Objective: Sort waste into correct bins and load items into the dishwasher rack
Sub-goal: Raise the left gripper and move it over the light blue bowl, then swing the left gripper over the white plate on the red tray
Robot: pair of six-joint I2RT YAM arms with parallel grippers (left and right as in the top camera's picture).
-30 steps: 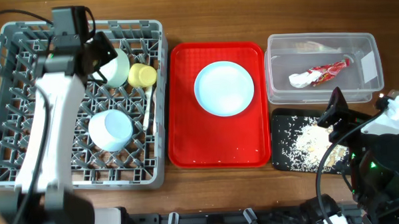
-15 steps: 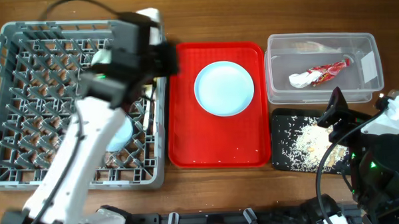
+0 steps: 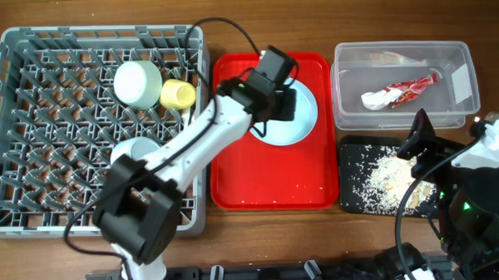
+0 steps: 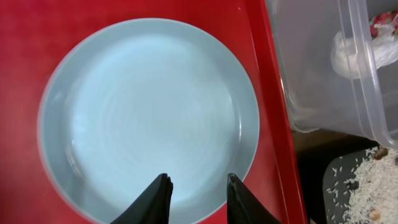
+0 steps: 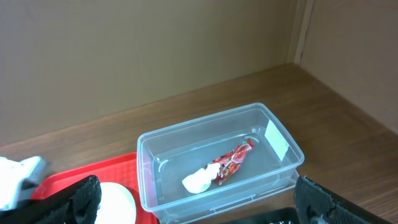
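Observation:
The robot's left gripper should close on the near rim (image 3: 294, 143) (image 4: 212, 210) of the light blue plate, on the side toward the black tray with the white grains.
The light blue plate (image 3: 303, 121) lies on the red serving tray (image 3: 233, 157). My left gripper (image 3: 280, 97) hovers over it, open and empty. In the left wrist view the plate (image 4: 149, 112) fills the left and middle of the frame and the gripper (image 4: 198, 186) straddles its near rim. The grey rack (image 3: 32, 123) holds the pale green bowl (image 3: 138, 83), the yellow cup (image 3: 178, 93) and the light blue bowl (image 3: 132, 151). The clear tub (image 3: 459, 54) holds the wrapper (image 3: 406, 90) and tissue (image 3: 373, 100). The black tray (image 3: 354, 153) holds food scraps (image 3: 384, 181). My right gripper (image 3: 420, 138) is open above the black tray.
The right wrist view looks onto the tub (image 5: 155, 180) with the wrapper (image 5: 233, 158) and tissue (image 5: 199, 180) inside, its gripper (image 5: 202, 202) spread wide. The left arm (image 3: 192, 150) crosses the rack's right edge. Bare wooden table surrounds everything.
My left arm has swung right from the rack's back over the red tray to the plate. The green bowl now stands uncovered in the rack. The right arm has not moved.

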